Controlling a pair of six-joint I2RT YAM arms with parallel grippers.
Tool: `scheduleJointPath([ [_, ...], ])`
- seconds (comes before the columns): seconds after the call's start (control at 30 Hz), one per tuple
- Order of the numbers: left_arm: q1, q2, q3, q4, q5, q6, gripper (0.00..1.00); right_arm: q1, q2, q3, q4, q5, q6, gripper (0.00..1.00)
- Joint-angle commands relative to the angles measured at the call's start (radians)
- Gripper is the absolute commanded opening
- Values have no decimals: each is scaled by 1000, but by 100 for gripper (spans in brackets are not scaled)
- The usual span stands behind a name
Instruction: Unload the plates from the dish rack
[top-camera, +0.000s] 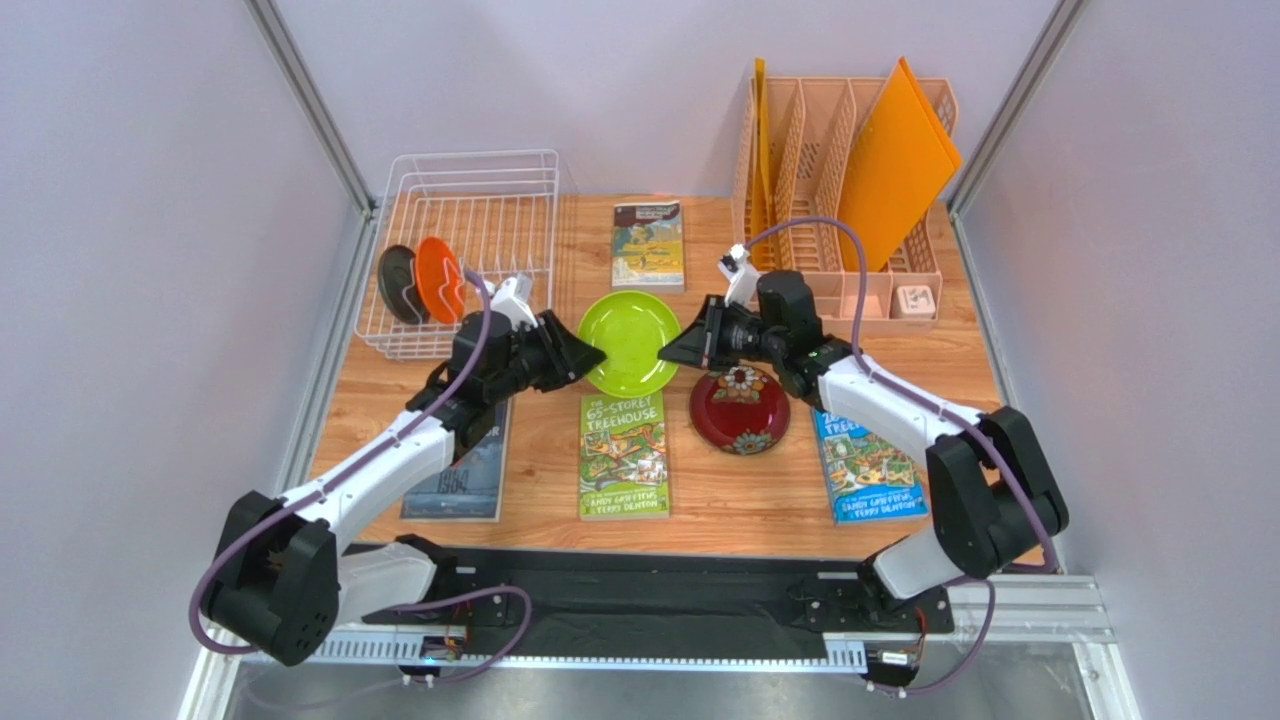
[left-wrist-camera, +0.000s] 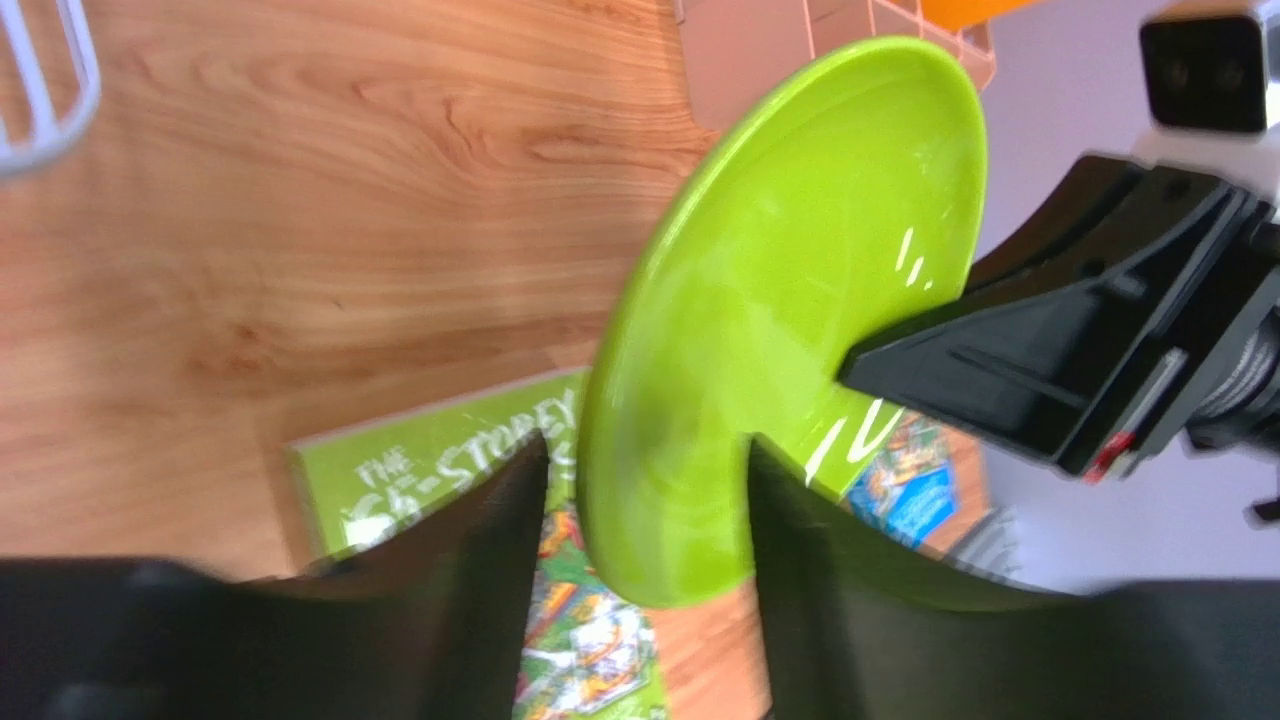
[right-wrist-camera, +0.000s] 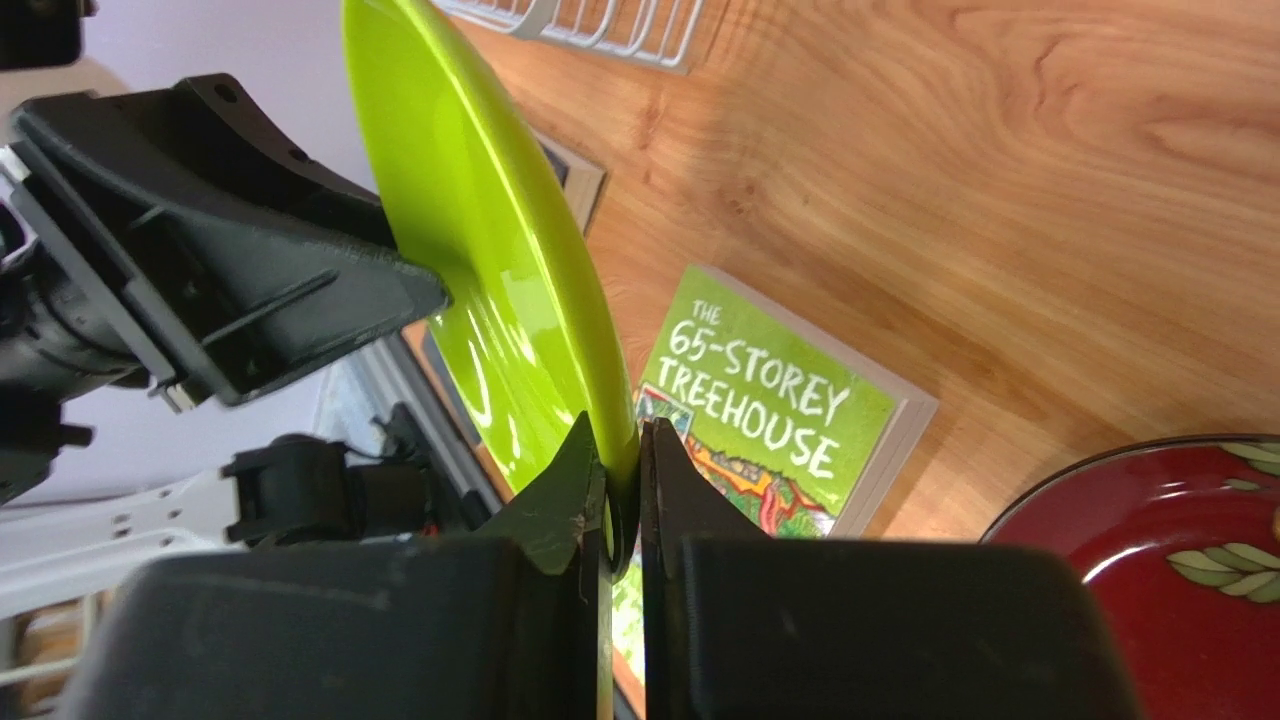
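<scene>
The robot's right gripper needs to release the lime green plate on top of the dark red floral plate (top-camera: 741, 410) (right-wrist-camera: 1210, 608). The lime green plate now hangs above the table middle.
A lime green plate (top-camera: 628, 342) hangs above the table middle between my two grippers. My right gripper (right-wrist-camera: 624, 465) is shut on its rim (right-wrist-camera: 481, 255). My left gripper (left-wrist-camera: 646, 495) is open, its fingers straddling the opposite rim (left-wrist-camera: 781, 300) with a gap showing on one side. A dark red floral plate (top-camera: 739, 408) lies flat on the table, also seen in the right wrist view (right-wrist-camera: 1142, 555). An orange plate (top-camera: 439, 279) and a dark teal plate (top-camera: 398, 284) stand upright in the white wire dish rack (top-camera: 466, 195) at the back left.
A peach slotted organizer (top-camera: 842, 225) with orange boards (top-camera: 897, 158) stands at the back right. Books lie on the table: one at the back (top-camera: 648, 243), a green one (top-camera: 624, 455) in front, a blue one (top-camera: 864, 465) on the right, one (top-camera: 458, 480) under my left arm.
</scene>
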Motion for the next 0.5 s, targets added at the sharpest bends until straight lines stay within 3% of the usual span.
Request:
scheduleJointPath([
  [0.0, -17, -27, 36, -28, -29, 52, 75, -3, -101, 4, -81, 175, -67, 0],
  [0.07, -17, -45, 48, -63, -69, 94, 99, -20, -162, -33, -143, 216, -77, 0],
  [0.47, -17, -200, 116, -252, -453, 396, 100, -270, -377, -194, -339, 225, -111, 0],
])
